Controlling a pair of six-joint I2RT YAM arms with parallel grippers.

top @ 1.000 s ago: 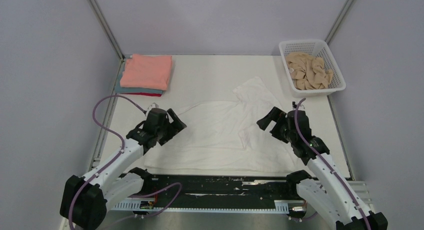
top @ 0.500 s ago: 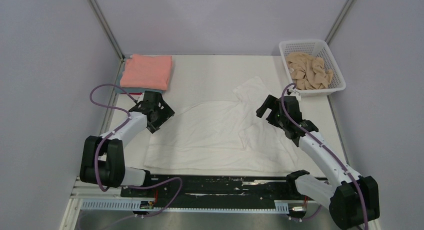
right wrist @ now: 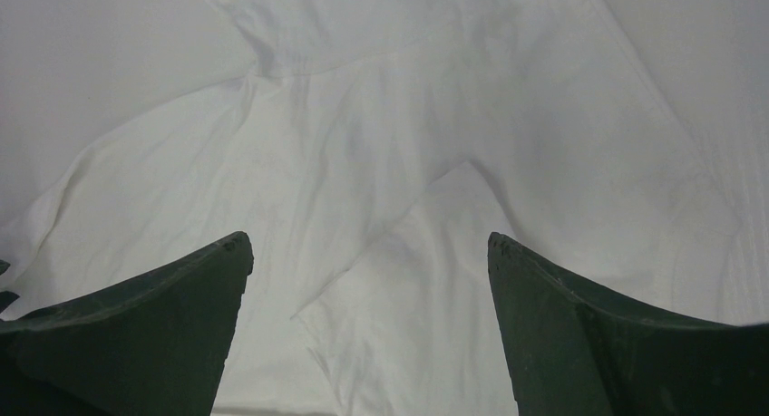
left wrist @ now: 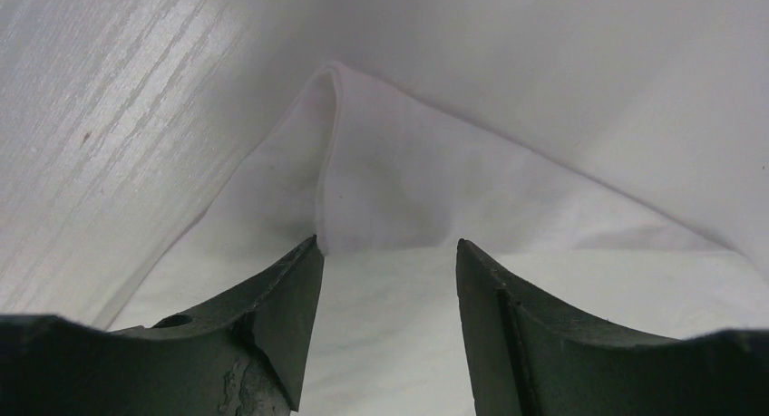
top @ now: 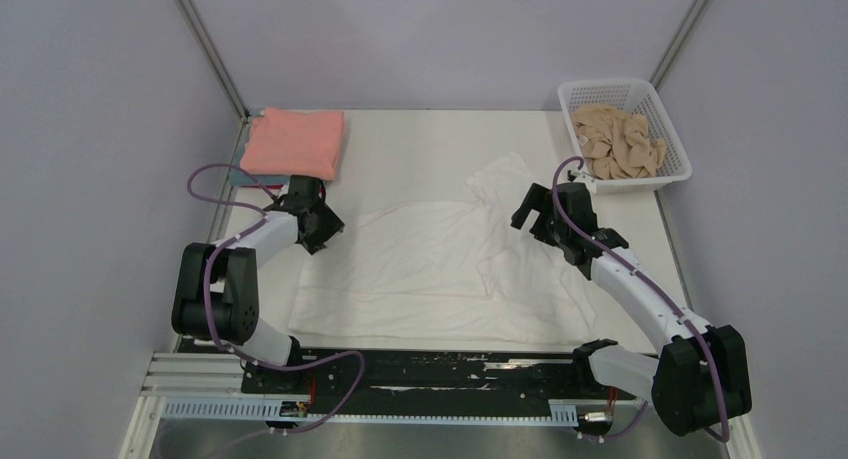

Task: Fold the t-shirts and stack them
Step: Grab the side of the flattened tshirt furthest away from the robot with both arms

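Next, my left gripper pinches the t-shirt's folded-over corner (left wrist: 367, 194) while my right gripper pulls back the white t-shirt's far corner, because that far corner sticks out past its long edge.
A large plain white t-shirt (top: 430, 269) lies spread, partly folded and creased, in the middle of the table. My left gripper (top: 327, 227) is open at its left edge. In the left wrist view (left wrist: 388, 244) the jaws stand apart low over the white cloth (left wrist: 408, 189), just short of a raised fold. My right gripper (top: 524, 212) is open over the shirt's right part, wide and empty above creased cloth (right wrist: 399, 162) in the right wrist view (right wrist: 370, 239). A salmon-pink folded shirt (top: 293, 142) tops a stack at the far left, with a teal edge (top: 236, 176) below. A tan shirt (top: 620, 139) lies crumpled in the basket.
A white plastic mesh basket (top: 604, 82) stands at the far right corner. The white table (top: 420, 139) is bounded by grey walls and metal posts. A black rail runs along the near edge by the arm bases.
Both arms have reached further from their bases. My left gripper moved down and left to the shirt's left edge. My right gripper moved a little towards the far side.
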